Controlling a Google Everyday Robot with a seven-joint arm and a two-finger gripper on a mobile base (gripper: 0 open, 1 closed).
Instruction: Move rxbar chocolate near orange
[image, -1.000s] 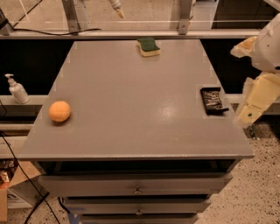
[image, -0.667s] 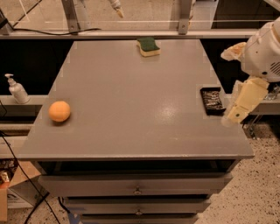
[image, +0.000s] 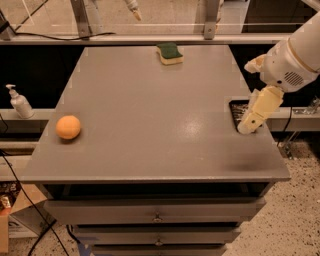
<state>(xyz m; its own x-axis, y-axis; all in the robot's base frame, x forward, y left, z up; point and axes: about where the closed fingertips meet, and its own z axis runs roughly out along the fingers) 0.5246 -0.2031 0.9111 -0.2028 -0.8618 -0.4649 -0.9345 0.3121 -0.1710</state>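
Next, I close my gripper on the middle of the rxbar chocolate (image: 241, 115) and leave both of its ends free.
The orange (image: 68, 127) sits near the left edge of the grey table (image: 150, 110). The rxbar chocolate (image: 236, 110), a flat black-wrapped bar, lies at the table's right edge. It is mostly hidden behind my gripper (image: 250, 122). The gripper is pale cream and hangs down and to the left from the white arm (image: 292, 60) at the right. Its tip is right over the bar, just above the table top. I cannot tell whether it touches the bar.
A green-and-yellow sponge (image: 170, 53) lies at the table's far edge, centre right. A white pump bottle (image: 19, 102) stands on a lower ledge to the left. Drawers (image: 157, 215) are below the table front. A railing runs behind the table.
The arm has swung leftward and down from beyond the table's right edge, so the gripper now covers most of the rxbar chocolate. The orange and the sponge have not moved.
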